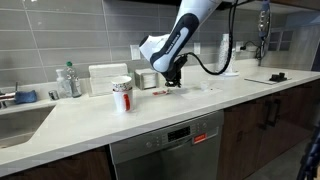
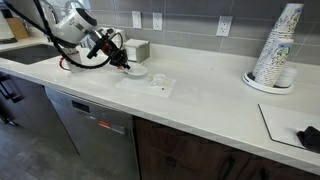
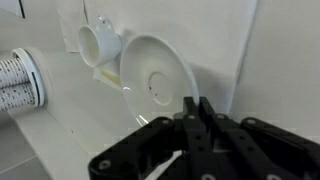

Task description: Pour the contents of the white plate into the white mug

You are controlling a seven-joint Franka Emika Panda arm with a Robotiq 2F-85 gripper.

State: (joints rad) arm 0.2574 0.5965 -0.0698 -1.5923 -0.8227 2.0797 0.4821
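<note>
My gripper will set the white plate down flat on the white counter [image 1: 182, 90] [image 3: 178, 86], close beside the white mug, and let go of it there.
In the wrist view the white plate [image 3: 155, 72] is a small round dish with a couple of dark bits on it. The white mug [image 3: 100, 40] lies just beyond its far rim, mouth away from the plate. My gripper [image 3: 192, 103] has its fingers pressed together on the plate's near rim. In an exterior view the gripper [image 2: 124, 62] reaches down over the plate [image 2: 138, 71] on the white counter. In an exterior view the gripper [image 1: 175, 79] sits low over the counter, and plate and mug are too small to make out.
The red-and-white patterned cup [image 1: 122, 96] stands close by. A bottle [image 1: 68, 80] and a sink [image 1: 20, 122] lie further along. A stack of cups [image 2: 278, 48] stands far off. A white sheet [image 2: 160, 86] lies under the mug beside the plate.
</note>
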